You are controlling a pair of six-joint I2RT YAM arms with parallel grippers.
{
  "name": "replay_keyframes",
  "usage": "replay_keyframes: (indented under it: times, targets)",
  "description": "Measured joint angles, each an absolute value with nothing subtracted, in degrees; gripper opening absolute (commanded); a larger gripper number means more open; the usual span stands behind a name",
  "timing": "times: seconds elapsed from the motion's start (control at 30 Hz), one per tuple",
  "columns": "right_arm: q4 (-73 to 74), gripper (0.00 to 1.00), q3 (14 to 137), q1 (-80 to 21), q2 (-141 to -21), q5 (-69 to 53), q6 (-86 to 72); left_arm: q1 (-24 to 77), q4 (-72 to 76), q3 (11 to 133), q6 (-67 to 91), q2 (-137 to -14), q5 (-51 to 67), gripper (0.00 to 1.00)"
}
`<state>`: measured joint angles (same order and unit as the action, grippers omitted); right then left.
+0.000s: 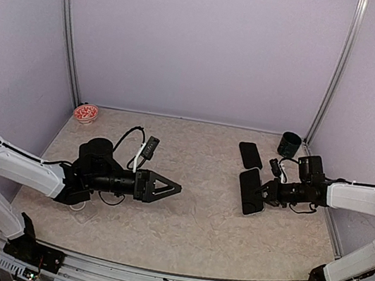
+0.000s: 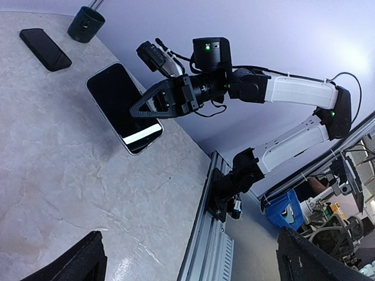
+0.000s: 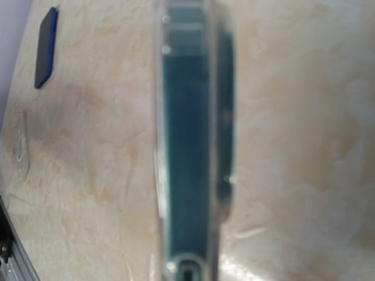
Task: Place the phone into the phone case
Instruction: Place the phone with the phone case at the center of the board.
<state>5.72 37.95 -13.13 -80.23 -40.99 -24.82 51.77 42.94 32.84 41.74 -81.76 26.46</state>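
Note:
The robot's right gripper should release the phone on the table (image 1: 259, 185), close to the near end of the other phone. The phone is now held low over the table.
The phone (image 1: 251, 191) is a dark slab with a silver rim and a white bar on its screen (image 2: 124, 108). My right gripper (image 1: 263, 190) is shut on its right edge and holds it low over the table, tilted with its screen leaning to the left. In the right wrist view the phone (image 3: 187, 146) runs edge-on and blurred down the middle; my fingers do not show there. The other phone is a dark blue flat slab lying on the table just behind the held phone, also in the left wrist view (image 2: 45, 49) and the right wrist view (image 3: 45, 47). My left gripper (image 1: 169, 189) is open and empty at centre left, pointing towards the phone.
A dark cup (image 1: 289, 144) stands at the back right corner, behind the other phone. A small red-and-white bowl (image 1: 86, 113) sits at the back left. The booth's walls close in the table (image 1: 194, 234) on three sides. The metal rail (image 2: 205, 252) runs along the near edge.

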Motion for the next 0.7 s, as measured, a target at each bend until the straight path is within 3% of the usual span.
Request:
replay_keyframes:
  times: [0.7]
  targets:
    - [11.53, 0.0, 49.45, -8.84, -93.03, -37.43, -21.1, 51.77, 45.04, 30.68, 43.09, -82.43, 26.09, 0.99]
